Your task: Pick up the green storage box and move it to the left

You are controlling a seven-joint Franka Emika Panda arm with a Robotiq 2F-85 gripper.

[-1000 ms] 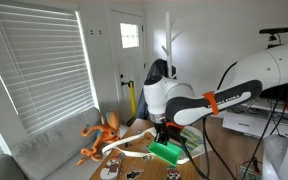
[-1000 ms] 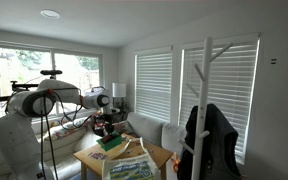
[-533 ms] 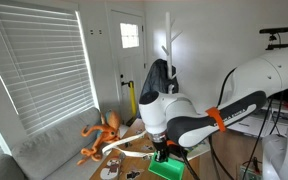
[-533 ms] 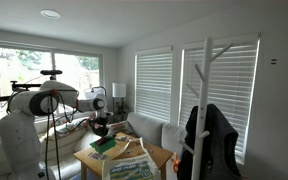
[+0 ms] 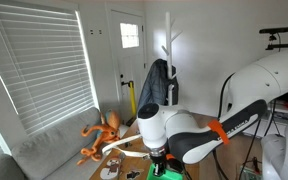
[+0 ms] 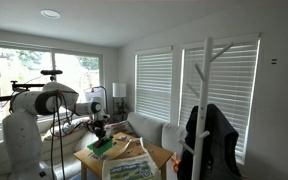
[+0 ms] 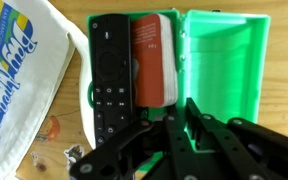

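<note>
I will set the green storage box on the wooden table [image 5: 157, 173] beside the white printed bag.
The green storage box [image 7: 224, 60] is bright green plastic and open on top. In the wrist view a black remote [image 7: 109, 70] and a red flat item [image 7: 152, 55] lie in its left part; its right part is bare. My gripper [image 7: 184, 125] is shut on the box's near wall, at the divider. In an exterior view the gripper [image 5: 157, 160] holds the box [image 5: 152, 173] low over the table, mostly hidden by the arm. It also shows in an exterior view [image 6: 102, 146] under the gripper [image 6: 97, 134].
A white printed bag [image 7: 24, 80] lies left of the box on the wooden table [image 6: 144, 152]. An orange octopus toy [image 5: 102, 135] sits at the table's far side. A white coat rack [image 6: 206, 100] with a dark jacket stands nearby. Blinds cover some of the windows.
My arm has swung along the table with the green box in the gripper, towards the lower left in one exterior view. The gripper has stayed shut on the box.
</note>
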